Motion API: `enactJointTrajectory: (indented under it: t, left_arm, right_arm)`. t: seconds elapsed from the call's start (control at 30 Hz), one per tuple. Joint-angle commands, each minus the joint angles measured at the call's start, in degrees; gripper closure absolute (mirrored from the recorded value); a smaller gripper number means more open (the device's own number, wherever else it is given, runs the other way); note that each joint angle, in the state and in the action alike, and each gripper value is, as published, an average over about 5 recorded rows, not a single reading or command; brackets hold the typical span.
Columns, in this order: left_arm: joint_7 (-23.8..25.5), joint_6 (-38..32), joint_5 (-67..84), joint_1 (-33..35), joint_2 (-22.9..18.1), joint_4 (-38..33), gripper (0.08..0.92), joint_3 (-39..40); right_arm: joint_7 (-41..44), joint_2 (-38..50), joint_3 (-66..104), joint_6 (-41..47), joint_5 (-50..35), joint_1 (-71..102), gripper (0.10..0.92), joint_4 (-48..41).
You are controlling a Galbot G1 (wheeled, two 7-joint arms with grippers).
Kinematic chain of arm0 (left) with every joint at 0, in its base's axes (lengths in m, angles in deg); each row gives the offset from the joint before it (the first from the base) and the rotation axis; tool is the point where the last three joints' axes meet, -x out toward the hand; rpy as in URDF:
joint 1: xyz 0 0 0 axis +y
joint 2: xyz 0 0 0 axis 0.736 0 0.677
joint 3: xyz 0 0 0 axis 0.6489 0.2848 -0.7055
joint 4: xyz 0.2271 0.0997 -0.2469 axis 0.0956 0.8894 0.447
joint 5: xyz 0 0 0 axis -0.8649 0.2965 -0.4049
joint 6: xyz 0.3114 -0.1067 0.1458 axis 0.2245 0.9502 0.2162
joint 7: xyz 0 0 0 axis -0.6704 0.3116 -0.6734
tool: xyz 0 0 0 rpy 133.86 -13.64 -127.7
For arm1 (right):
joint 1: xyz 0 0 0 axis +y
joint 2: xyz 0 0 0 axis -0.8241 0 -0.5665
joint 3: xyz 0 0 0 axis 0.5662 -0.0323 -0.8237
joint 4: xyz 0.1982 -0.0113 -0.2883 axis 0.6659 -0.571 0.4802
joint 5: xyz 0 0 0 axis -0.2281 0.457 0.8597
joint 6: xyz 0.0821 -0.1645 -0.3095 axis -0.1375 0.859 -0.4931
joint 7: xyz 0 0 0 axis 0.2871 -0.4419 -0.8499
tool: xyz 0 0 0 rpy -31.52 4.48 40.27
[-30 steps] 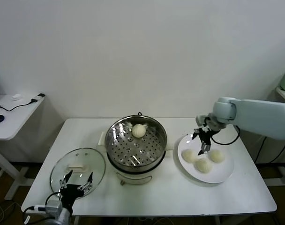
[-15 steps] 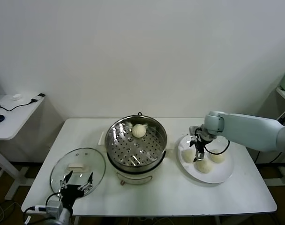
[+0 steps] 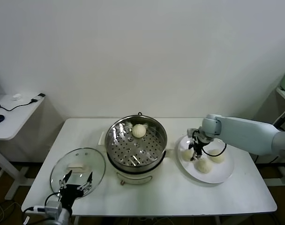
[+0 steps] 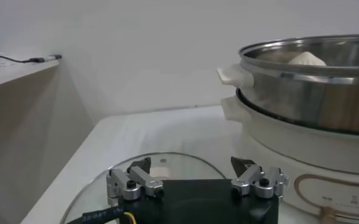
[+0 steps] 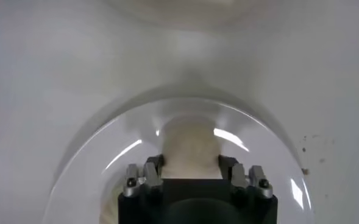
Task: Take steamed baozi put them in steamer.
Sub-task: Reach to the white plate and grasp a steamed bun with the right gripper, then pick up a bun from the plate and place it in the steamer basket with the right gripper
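Observation:
Next, I release the baozi, still on the white plate, with my right gripper beside the one in the steamer (image 3: 122,143), on the side nearest the glass lid.
The steel steamer (image 3: 115,151) stands mid-table with one baozi (image 3: 138,131) on its perforated floor at the back. Three more baozi lie on the white plate (image 3: 224,175): left (image 3: 186,154), middle (image 3: 204,165), right (image 3: 218,157). My right gripper (image 3: 195,154) is low over the plate at the left baozi. In the right wrist view its fingers (image 5: 150,170) are closed on that baozi (image 5: 188,146), gripping it. My left gripper (image 3: 77,181) is open and empty at the table's front left, over the near edge of the glass lid.
The glass lid (image 3: 78,165) with a cream handle lies flat to the steamer's left; it also shows in the left wrist view (image 4: 167,162), with the steamer (image 4: 313,91) beyond. A side desk (image 3: 11,112) stands at the far left.
My right gripper has moved left and down from above the plate's back to the left baozi, which now sits between its fingers. The left arm has not moved.

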Motion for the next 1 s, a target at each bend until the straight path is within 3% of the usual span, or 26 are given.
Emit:
enactJointTrajectory:
  t: [0.03, 0.3, 0.47, 0.77, 1.0]
  left_arm:
    - [-0.1, 0.2, -0.1, 0.2, -0.4, -1.0, 0.177, -0.1]
    - [-0.1, 0.7, 0.1, 0.7, 0.3, -3.0, 0.177, -0.2]
    - [0.0, 2.1, 0.2, 0.3, -0.1, -4.6, 0.177, 0.1]
    - [0.0, 3.0, -0.1, 0.1, -1.1, -5.9, 0.177, 0.9]
    - [0.3, 2.9, -0.9, 0.3, -2.3, -6.6, 0.177, 1.8]
  right_arm:
    - [2.2, 0.7, -1.3, -0.8, -1.3, -6.5, 0.431, 1.2]
    - [9.8, -2.4, -17.0, -3.5, -16.7, -35.8, 0.431, 6.9]
    - [9.6, -8.5, -16.5, -0.9, -27.8, -47.3, 0.431, 14.0]
    - [-3.0, -23.2, -8.0, 9.5, -42.6, -43.7, 0.431, 22.5]
    - [-10.9, -30.2, -5.8, 14.7, -42.0, -31.4, 0.434, 19.1]
